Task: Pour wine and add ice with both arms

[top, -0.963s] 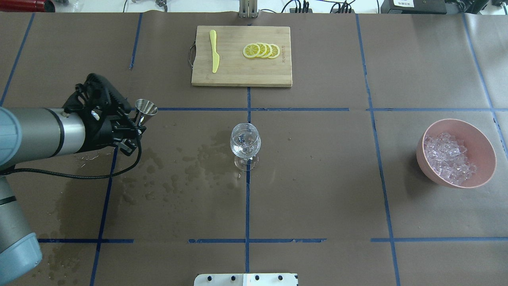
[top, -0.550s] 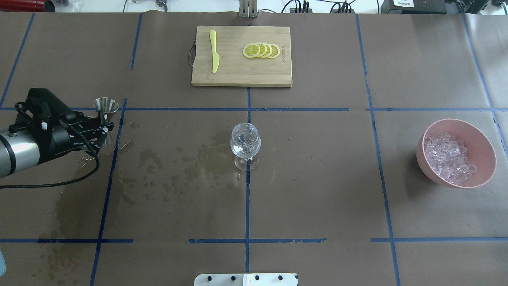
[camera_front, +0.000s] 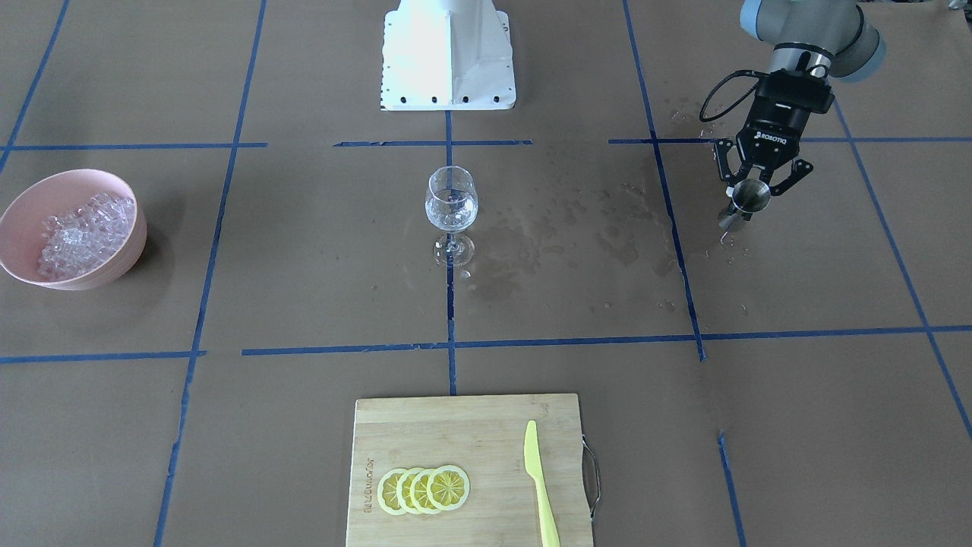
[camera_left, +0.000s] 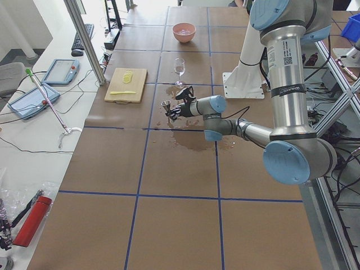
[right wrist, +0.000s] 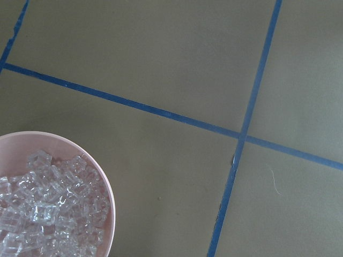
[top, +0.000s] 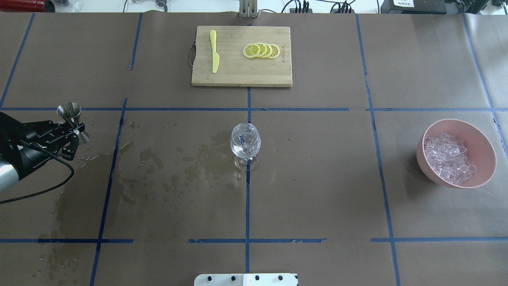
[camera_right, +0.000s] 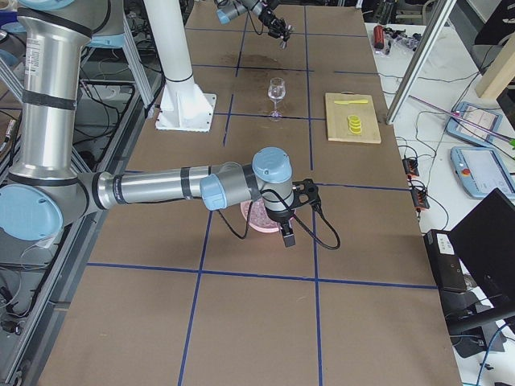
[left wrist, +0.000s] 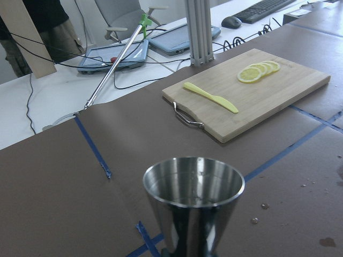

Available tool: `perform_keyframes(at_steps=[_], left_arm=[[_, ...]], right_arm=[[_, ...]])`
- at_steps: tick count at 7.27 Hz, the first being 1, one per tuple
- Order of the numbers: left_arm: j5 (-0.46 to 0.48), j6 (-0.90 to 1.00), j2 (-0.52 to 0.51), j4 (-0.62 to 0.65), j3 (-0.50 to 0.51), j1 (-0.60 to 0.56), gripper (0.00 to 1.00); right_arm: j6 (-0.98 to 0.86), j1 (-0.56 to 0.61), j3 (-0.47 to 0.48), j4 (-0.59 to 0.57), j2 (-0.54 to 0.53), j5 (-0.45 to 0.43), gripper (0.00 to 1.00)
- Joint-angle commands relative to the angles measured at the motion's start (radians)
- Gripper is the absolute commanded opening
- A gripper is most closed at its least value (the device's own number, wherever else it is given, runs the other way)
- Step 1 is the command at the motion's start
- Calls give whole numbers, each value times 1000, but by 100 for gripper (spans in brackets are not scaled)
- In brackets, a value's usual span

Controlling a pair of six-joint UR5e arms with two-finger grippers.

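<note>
Next, I let go of the steel jigger with my left gripper close beside the long blue tape line (camera_front: 689, 226) next to the wet patches. The jigger is now still in the air above the table, so it needs to come down first.
My left gripper (top: 75, 127) is shut on the waist of a steel jigger (top: 70, 110) and holds it upright over the left part of the table, far left of the wine glass (top: 245, 143). The same gripper (camera_front: 748, 199) shows in the front view. The jigger's cup (left wrist: 194, 195) looks empty in the left wrist view. The stemmed glass (camera_front: 451, 207) stands at the table's centre with clear liquid in it. The ice (top: 448, 159) lies heaped in a pink bowl (top: 482, 141) at the right. My right gripper (camera_right: 288, 233) shows only in the exterior right view, beside the bowl; I cannot tell whether it is open. The ice (right wrist: 48, 214) also shows in the right wrist view.
A bamboo cutting board (top: 238, 75) at the back centre carries a yellow knife (top: 214, 51) and several lemon slices (top: 262, 50). Wet patches (top: 178, 167) spread over the brown paper between the glass and the left arm. The white robot base (camera_front: 448, 53) stands at the near edge.
My left gripper has moved left, away from the glass, with the jigger upright in it. The glass, bowl and board have not moved.
</note>
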Motion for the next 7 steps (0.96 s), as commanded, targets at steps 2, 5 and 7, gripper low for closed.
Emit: perform_keyframes(at_steps=[2,5,7], left_arm=[[269,-160,3,-112,107,200,0],[399,-169,-9,-159,176,260,0],[473,-198,-30,-218,239,304,0]], right_arm=[[0,0,1,0,0,0,100],[-1,0,3,0,1,0,100],[0,0,3,0,2,0,100]])
